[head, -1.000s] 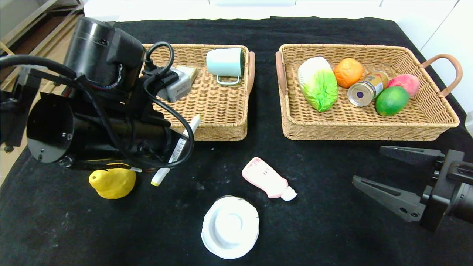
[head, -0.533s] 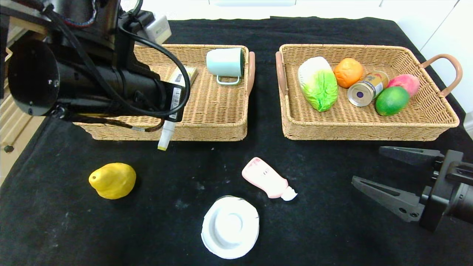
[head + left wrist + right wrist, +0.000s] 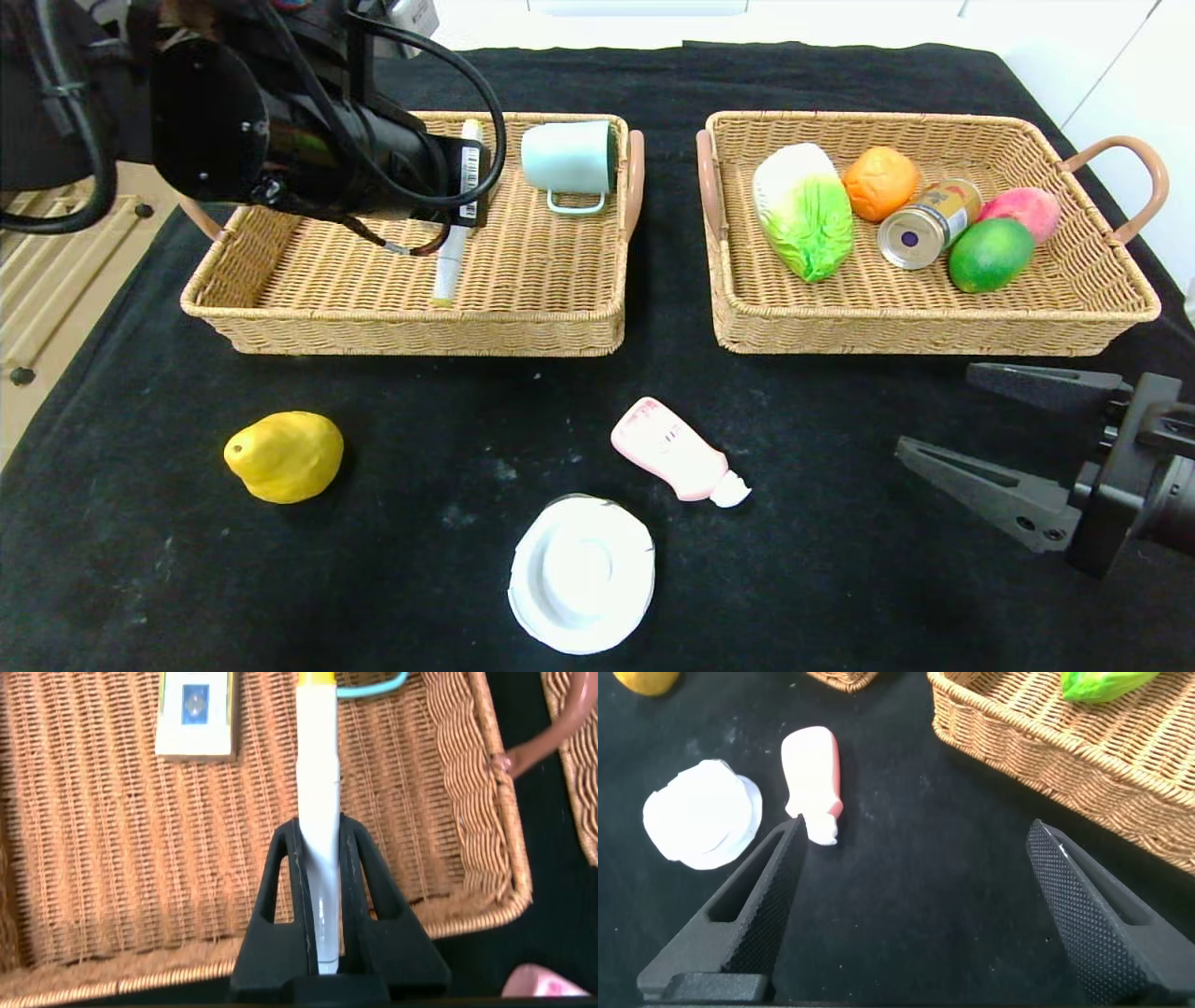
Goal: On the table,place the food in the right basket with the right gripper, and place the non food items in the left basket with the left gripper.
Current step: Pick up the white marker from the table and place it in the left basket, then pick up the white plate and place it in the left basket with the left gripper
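Observation:
My left gripper is going to let go of the white marker on the basket's bottom beside the small flat box [image 3: 479, 235] [image 3: 246, 762], close to the mint mug.
My left gripper [image 3: 319, 831] is shut on the white marker [image 3: 316, 756], whose yellow tip points away from the jaws. It holds the marker [image 3: 448, 261] above the inside of the left basket [image 3: 560, 317]. The right gripper [image 3: 936, 411] hovers open and empty over the table [image 3: 840, 560], in front of the right basket [image 3: 934, 331]. The cabbage [image 3: 803, 210] and the can [image 3: 929, 224] lie in that basket. On the cloth lie the yellow pear-shaped fruit [image 3: 285, 455], the pink bottle [image 3: 672, 450] and the white dish [image 3: 581, 574]. The right wrist view shows the bottle [image 3: 811, 775] beyond one finger.
A mint mug [image 3: 568, 157] lies on its side at the back of the left basket, and a small flat box [image 3: 194, 714] lies on its floor. An orange [image 3: 880, 182], a green fruit [image 3: 990, 254] and a pink peach [image 3: 1025, 210] share the right basket.
The left arm has lifted the marker from the cloth beside the yellow fruit and carried it back over the left basket. The right gripper has barely moved.

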You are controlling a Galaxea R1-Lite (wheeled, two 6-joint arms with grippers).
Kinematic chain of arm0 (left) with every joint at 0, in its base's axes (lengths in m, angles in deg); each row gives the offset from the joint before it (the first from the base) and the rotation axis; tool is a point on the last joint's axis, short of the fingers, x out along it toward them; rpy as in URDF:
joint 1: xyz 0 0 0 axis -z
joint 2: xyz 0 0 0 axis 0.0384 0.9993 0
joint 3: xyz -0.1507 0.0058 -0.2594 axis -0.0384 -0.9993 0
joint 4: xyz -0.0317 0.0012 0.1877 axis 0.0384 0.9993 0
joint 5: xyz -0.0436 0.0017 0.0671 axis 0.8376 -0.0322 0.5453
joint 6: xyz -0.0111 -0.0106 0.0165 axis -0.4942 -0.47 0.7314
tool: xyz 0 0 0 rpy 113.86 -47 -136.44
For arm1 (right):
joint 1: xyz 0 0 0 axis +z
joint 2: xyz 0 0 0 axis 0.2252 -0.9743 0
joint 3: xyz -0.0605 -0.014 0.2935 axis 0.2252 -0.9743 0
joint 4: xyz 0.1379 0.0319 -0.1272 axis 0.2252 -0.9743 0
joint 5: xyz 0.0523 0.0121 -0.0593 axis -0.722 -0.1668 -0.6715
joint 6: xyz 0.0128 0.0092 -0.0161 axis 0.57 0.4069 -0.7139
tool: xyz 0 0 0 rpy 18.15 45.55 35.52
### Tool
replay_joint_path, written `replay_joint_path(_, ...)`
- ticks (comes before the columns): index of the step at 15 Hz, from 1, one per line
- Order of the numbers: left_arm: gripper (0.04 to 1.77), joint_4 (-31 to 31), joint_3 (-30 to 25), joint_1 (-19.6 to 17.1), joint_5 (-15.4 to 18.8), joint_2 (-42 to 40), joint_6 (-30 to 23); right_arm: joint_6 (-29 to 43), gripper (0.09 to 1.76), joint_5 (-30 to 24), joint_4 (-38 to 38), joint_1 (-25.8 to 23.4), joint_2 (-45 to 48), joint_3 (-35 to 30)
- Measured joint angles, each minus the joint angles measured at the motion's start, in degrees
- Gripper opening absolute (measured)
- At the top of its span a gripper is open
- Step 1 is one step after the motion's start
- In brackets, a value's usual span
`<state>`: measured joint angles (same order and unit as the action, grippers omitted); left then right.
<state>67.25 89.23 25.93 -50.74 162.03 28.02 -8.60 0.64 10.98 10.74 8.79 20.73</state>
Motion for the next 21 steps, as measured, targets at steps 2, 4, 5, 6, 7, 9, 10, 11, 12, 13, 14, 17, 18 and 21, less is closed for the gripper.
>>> replay_joint_path(2,0.27,-2.0,1.9,-0.8,-0.1,2.3,0.0,0.0,1.71,0.0,0.0,0.0,0.1,0.0)
replay_joint_path(4,0.27,-5.6,2.6,-2.0,-0.2,4.4,0.1,0.0,1.71,0.0,0.0,-0.1,0.1,0.0)
replay_joint_path(5,0.27,-7.0,2.7,-2.6,-0.2,5.2,0.2,0.0,1.71,0.0,0.0,-0.1,0.1,0.0)
replay_joint_path(6,0.27,-7.8,2.8,-2.9,-0.1,5.9,0.2,0.0,1.71,0.0,0.0,-0.1,0.2,0.0)
replay_joint_path(7,0.27,-8.1,2.8,-3.1,-0.1,6.5,0.2,0.0,1.71,0.0,0.0,-0.1,0.3,0.0)
replay_joint_path(9,0.27,-8.1,2.9,-3.3,0.0,7.2,0.3,0.0,1.71,0.0,0.0,-0.1,0.3,0.0)
replay_joint_path(10,0.27,-8.1,2.9,-3.3,0.1,7.4,0.3,0.0,1.71,0.0,0.0,-0.1,0.3,0.0)
replay_joint_path(11,0.27,-8.2,2.9,-3.3,0.2,7.5,0.4,0.0,1.71,0.0,0.0,-0.1,0.3,0.0)
replay_joint_path(12,0.30,-8.2,2.9,-3.3,0.2,7.6,0.4,0.0,1.71,0.0,0.0,-0.1,0.3,0.0)
replay_joint_path(13,0.48,-8.2,3.0,-3.4,0.2,7.7,0.4,0.0,1.71,0.0,0.0,-0.1,0.3,0.0)
replay_joint_path(14,0.62,-8.2,3.0,-3.3,0.2,7.7,0.4,0.0,1.71,0.0,0.0,-0.1,0.3,0.0)
replay_joint_path(17,0.97,-8.1,3.6,-3.5,0.2,7.7,0.2,0.0,1.71,0.0,0.0,-0.2,0.2,0.1)
replay_joint_path(18,1.06,-8.0,3.6,-3.5,0.1,7.7,0.2,0.0,1.71,0.0,0.0,-0.2,0.3,0.0)
replay_joint_path(21,1.27,-8.0,3.4,-3.5,-0.1,7.7,0.2,0.0,1.71,0.0,0.0,-0.2,0.2,0.0)
